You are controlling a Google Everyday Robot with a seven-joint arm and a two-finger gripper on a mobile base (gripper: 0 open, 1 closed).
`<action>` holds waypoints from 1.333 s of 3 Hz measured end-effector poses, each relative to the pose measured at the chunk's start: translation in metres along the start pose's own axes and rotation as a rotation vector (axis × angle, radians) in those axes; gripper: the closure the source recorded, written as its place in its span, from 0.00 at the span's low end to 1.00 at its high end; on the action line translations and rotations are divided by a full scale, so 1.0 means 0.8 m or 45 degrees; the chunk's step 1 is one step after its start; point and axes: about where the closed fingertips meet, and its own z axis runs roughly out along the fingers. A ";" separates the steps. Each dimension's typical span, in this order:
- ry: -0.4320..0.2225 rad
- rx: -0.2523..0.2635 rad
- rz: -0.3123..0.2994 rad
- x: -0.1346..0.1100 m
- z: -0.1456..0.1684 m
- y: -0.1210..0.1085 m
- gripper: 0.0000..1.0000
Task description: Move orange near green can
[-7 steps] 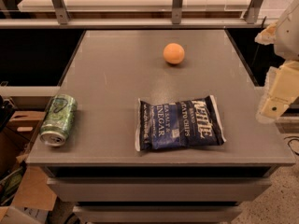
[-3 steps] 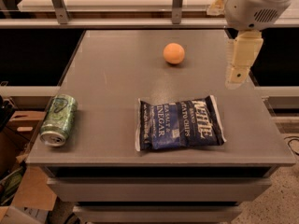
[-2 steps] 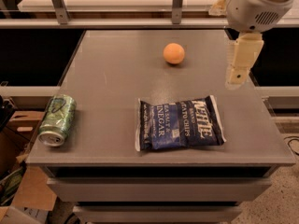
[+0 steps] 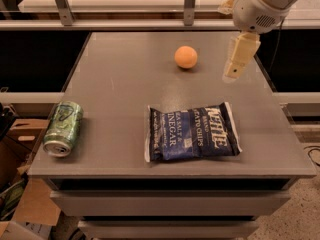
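Next, my right gripper moves to the body of the orange (image 4: 186, 57) behind the dark blue chip bag and closes there, because the orange must move.
The orange (image 4: 186, 57) sits on the grey table (image 4: 125, 84), toward the back and right of centre. The green can (image 4: 63, 128) lies on its side at the table's front left corner, silver top facing the front. My right gripper hangs from my arm at the upper right, above the table, to the right of the orange and apart from it. It holds nothing that I can see.
A dark blue chip bag (image 4: 192, 132) lies flat at the front middle of the table, between the orange and the front edge. A rail with metal posts (image 4: 189, 4) runs behind the table. Cardboard boxes (image 4: 20, 204) stand on the floor at the left.
The arm has swung in from the right edge of the view to above the table and moved left, closer to the orange. The orange, can and bag have not moved.
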 end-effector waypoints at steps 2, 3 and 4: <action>-0.263 0.048 0.214 -0.001 0.082 -0.083 0.00; -0.302 0.038 0.282 -0.006 0.125 -0.102 0.00; -0.321 0.000 0.293 -0.017 0.164 -0.114 0.00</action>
